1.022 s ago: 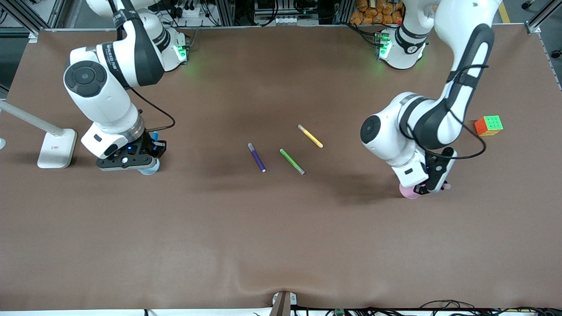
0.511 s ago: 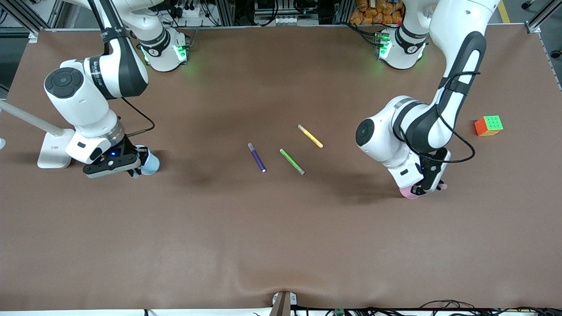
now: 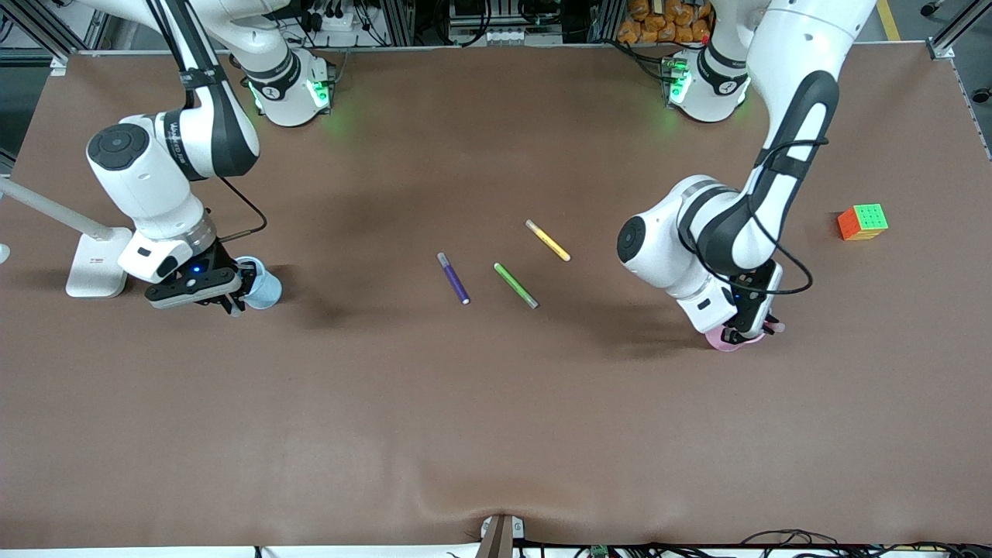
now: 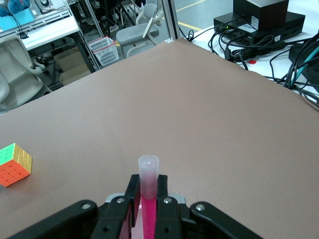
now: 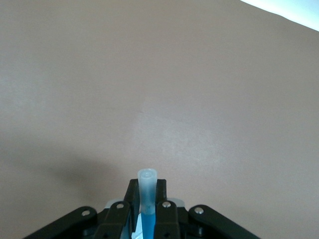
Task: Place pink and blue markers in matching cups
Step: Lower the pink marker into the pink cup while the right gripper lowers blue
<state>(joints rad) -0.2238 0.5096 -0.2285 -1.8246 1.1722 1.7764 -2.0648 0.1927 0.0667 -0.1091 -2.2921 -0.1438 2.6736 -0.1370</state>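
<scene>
The robot's right gripper needs to release the blue marker inside the light blue cup [image 3: 257, 283] near the base of the white stand. The marker is now held above that cup.
My left gripper [image 3: 750, 332] is shut on the pink marker [image 4: 148, 204], just over the pale pink cup [image 3: 725, 343]. The marker's pale cap [image 3: 777, 328] sticks out past the fingers [image 4: 132, 191]. My right gripper [image 3: 231, 301] is shut on the blue marker [image 5: 148, 219], and its cap [image 5: 147, 183] rises between the fingers [image 5: 160, 191]. This gripper hangs above the light blue cup [image 3: 264, 289], a little toward the right arm's end of the table. Whether either marker's lower end is inside its cup is hidden by the hands.
A purple pen [image 3: 453, 277], a green pen [image 3: 515, 285] and a yellow pen [image 3: 547, 239] lie mid-table. A colourful cube [image 3: 862, 222] sits toward the left arm's end, also in the left wrist view [image 4: 15, 164]. A white stand base [image 3: 97, 263] is near the right gripper.
The right hand has swung toward the right arm's end of the table, uncovering the blue cup. The left hand has shifted slightly over the pink cup. Both still hold their markers.
</scene>
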